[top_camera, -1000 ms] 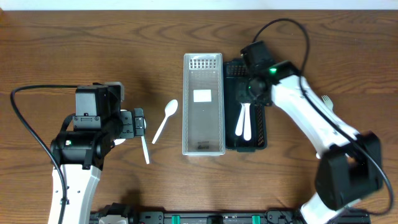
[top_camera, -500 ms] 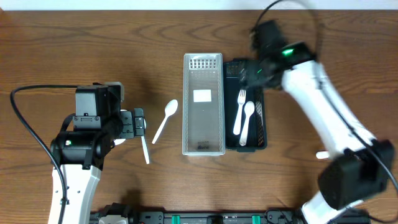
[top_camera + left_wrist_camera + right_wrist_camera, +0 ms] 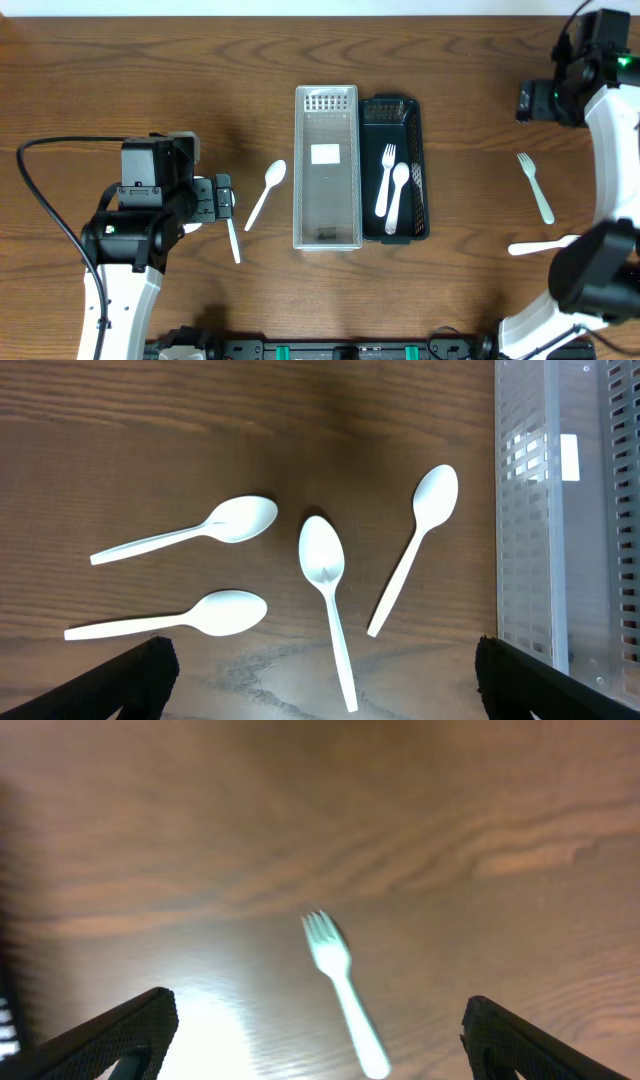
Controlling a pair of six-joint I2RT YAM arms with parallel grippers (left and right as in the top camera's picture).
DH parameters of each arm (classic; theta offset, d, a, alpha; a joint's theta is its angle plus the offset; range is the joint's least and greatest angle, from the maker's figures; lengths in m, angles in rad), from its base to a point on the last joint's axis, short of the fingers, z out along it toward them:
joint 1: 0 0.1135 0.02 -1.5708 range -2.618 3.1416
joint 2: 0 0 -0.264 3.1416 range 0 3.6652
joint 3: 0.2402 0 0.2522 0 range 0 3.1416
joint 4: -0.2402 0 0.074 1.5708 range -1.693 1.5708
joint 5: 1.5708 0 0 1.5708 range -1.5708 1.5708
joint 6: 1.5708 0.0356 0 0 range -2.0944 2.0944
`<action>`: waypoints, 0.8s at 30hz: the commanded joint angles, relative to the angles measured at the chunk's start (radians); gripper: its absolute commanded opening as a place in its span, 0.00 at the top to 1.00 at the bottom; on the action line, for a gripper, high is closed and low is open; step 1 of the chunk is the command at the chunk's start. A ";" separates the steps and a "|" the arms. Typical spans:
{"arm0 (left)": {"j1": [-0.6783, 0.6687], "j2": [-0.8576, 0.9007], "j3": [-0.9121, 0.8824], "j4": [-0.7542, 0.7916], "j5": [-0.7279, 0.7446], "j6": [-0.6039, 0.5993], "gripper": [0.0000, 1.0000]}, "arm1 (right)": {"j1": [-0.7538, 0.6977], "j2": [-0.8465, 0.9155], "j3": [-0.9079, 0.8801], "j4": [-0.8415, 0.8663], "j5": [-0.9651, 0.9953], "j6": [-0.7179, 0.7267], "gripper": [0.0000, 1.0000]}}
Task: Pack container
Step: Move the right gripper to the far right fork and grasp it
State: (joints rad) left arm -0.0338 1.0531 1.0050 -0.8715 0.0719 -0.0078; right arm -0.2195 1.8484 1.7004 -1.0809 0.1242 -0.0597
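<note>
I will close my right gripper on the head of the loose fork (image 3: 527,168) (image 3: 331,957), just below the fork's teeth.
A black container (image 3: 371,110) stands at the table's middle with a white fork (image 3: 385,180) and a white spoon (image 3: 397,197) lying in it. Touching its left side is a clear container (image 3: 326,100). My left gripper (image 3: 225,197) (image 3: 325,695) is open, low over several white spoons: one (image 3: 328,600) between its fingers, one (image 3: 415,545) nearer the clear container (image 3: 560,510), two (image 3: 190,532) (image 3: 170,618) to the left. My right gripper (image 3: 527,104) (image 3: 320,1045) is open at the far right back, above a loose fork (image 3: 342,985) (image 3: 535,186), holding nothing.
Another white utensil (image 3: 543,245) lies near the right edge, in front of the loose fork. A spoon (image 3: 266,193) rests between the left gripper and the clear container. The left arm's body (image 3: 135,230) fills the front left.
The right gripper opened over the black container, leaving a fork and spoon inside, then swung away to the far right back. The left arm has stayed still.
</note>
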 commanded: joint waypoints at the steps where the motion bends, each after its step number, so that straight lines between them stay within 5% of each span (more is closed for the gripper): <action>1: 0.001 0.002 0.016 -0.003 0.000 -0.013 0.03 | -0.045 0.073 -0.016 -0.013 -0.002 -0.081 0.07; 13: 0.001 0.002 0.016 -0.003 0.000 -0.013 0.03 | -0.082 0.301 -0.016 -0.042 -0.058 -0.118 0.20; 24: 0.001 0.002 0.016 -0.003 0.000 -0.013 0.03 | -0.083 0.346 -0.061 -0.023 -0.057 -0.137 0.20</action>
State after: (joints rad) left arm -0.0338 1.0531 1.0050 -0.8715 0.0719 -0.0078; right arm -0.2981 2.1845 1.6642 -1.1122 0.0776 -0.1699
